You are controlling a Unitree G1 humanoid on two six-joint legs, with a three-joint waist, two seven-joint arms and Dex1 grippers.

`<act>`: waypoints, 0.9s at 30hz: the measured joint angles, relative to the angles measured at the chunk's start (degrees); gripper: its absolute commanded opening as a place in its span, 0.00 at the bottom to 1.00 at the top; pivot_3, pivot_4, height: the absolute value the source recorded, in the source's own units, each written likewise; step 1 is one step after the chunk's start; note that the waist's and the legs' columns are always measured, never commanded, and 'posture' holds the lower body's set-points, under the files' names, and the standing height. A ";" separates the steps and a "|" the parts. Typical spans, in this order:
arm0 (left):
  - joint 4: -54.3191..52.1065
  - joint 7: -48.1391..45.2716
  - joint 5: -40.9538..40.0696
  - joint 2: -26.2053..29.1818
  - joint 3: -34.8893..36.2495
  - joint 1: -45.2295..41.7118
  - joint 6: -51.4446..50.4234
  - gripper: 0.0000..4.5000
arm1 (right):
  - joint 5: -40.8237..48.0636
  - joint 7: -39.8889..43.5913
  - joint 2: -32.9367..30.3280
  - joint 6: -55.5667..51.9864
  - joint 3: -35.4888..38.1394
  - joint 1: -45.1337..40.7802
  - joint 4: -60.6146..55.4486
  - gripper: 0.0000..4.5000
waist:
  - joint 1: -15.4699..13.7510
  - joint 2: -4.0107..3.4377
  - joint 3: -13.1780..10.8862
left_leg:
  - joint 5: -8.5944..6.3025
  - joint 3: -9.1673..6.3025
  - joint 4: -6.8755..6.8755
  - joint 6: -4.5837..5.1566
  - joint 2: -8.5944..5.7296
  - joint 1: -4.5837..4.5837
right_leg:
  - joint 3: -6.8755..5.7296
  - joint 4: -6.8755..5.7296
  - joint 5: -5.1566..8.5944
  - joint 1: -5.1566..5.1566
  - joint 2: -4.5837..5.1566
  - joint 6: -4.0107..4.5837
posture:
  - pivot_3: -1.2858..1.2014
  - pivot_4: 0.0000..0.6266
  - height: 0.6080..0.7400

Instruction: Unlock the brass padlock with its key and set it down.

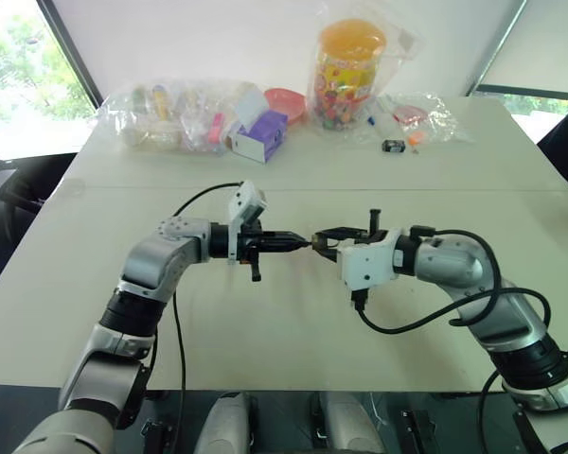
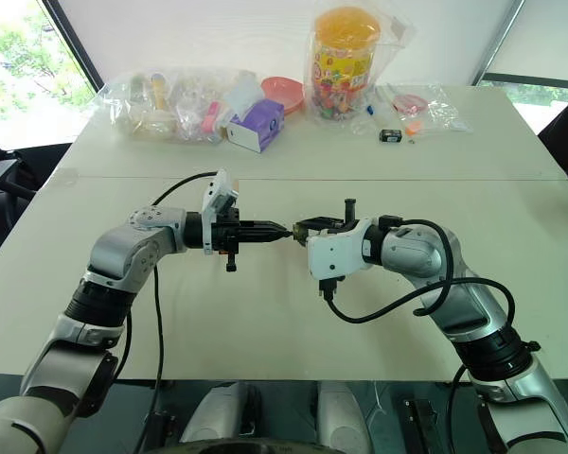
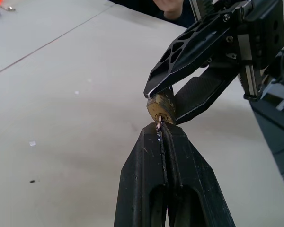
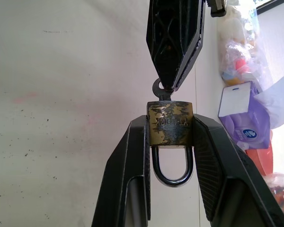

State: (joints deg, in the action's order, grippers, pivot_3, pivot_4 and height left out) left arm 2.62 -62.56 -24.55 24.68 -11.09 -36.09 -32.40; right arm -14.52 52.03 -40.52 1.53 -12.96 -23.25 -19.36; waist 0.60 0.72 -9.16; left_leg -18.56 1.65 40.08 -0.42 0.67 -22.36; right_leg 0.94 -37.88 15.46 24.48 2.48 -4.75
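Observation:
Next, my left gripper lets go of the key's head and takes the brass padlock's body [image 4: 171,124] to free my right gripper, as the shackle is closed inside my right gripper's fingers.
The brass padlock [image 4: 170,124] is a small worn yellow block held above the middle of the white table [image 1: 265,322]. My right gripper [image 4: 170,126] is shut on its two sides. Its silvery shackle [image 4: 172,176] hangs between my right fingers, and both shackle legs run into the body. The key [image 4: 157,88] sticks into the lock's end face. My left gripper [image 3: 161,128] is shut on the key's head and points straight at the lock [image 3: 160,108]. In the left eye view the two grippers meet tip to tip, left [image 1: 299,243] and right [image 1: 326,236].
Along the table's far edge lie clear bags of small items [image 1: 166,113], a purple box [image 1: 260,135], a red bowl [image 1: 286,102], a tall jar of colourful sweets [image 1: 348,71] and a small black item [image 1: 392,146]. A seam [image 1: 123,187] crosses the table.

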 measured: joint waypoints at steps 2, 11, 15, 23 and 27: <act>-0.32 0.28 2.15 -0.12 -0.70 0.65 4.36 0.01 | -0.10 -0.01 -0.10 -0.08 0.03 0.00 0.02 0.15 | -0.01 0.00 0.00 | 0.00 0.00 0.00 0.00 0.00 0.00 | 0.00 0.00 0.00 0.00 0.01 0.00 | 0.52 0.24 0.96; 2.87 5.66 14.57 -3.60 -1.79 3.49 34.36 0.01 | -0.50 -1.33 -0.57 -0.99 1.96 -0.79 0.06 0.15 | 0.01 0.00 0.00 | 0.00 0.01 0.00 0.00 0.01 0.01 | 0.01 0.00 0.00 0.00 0.06 0.00 | 0.52 0.24 0.96; 2.04 5.86 13.10 -3.69 -1.53 4.33 31.91 0.01 | -0.47 -1.21 -0.57 -0.96 1.70 -0.79 0.03 0.15 | 0.02 0.00 0.00 | 0.00 0.01 0.00 0.00 0.02 0.01 | 0.00 -0.01 0.00 0.00 -0.01 0.00 | 0.52 0.24 0.96; -2.96 8.24 -8.31 -2.90 5.92 0.20 -9.13 0.43 | 0.08 -0.85 -0.43 0.55 0.00 -0.82 0.06 0.15 | 0.13 0.02 -0.01 | 0.00 -0.03 0.02 0.01 0.03 -0.01 | -0.03 -0.02 0.00 0.00 -0.03 -0.01 | 0.52 0.24 0.96; -3.51 10.35 -13.84 -3.01 8.84 -2.07 -18.78 0.74 | 0.11 -0.85 -0.45 0.72 -0.01 -0.89 0.06 0.15 | 0.10 0.02 -0.01 | 0.00 -0.03 0.02 0.00 0.02 0.00 | -0.03 -0.03 0.00 -0.01 0.00 -0.01 | 0.52 0.24 0.96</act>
State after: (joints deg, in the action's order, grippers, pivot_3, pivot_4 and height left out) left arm -0.89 -52.21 -38.39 21.67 -2.25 -38.16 -51.18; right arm -14.40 51.18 -40.97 2.26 -12.97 -24.15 -19.30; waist 0.70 0.73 -9.17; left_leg -18.56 1.62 40.10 -0.42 0.69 -22.36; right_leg 0.92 -37.91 15.46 24.48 2.48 -4.76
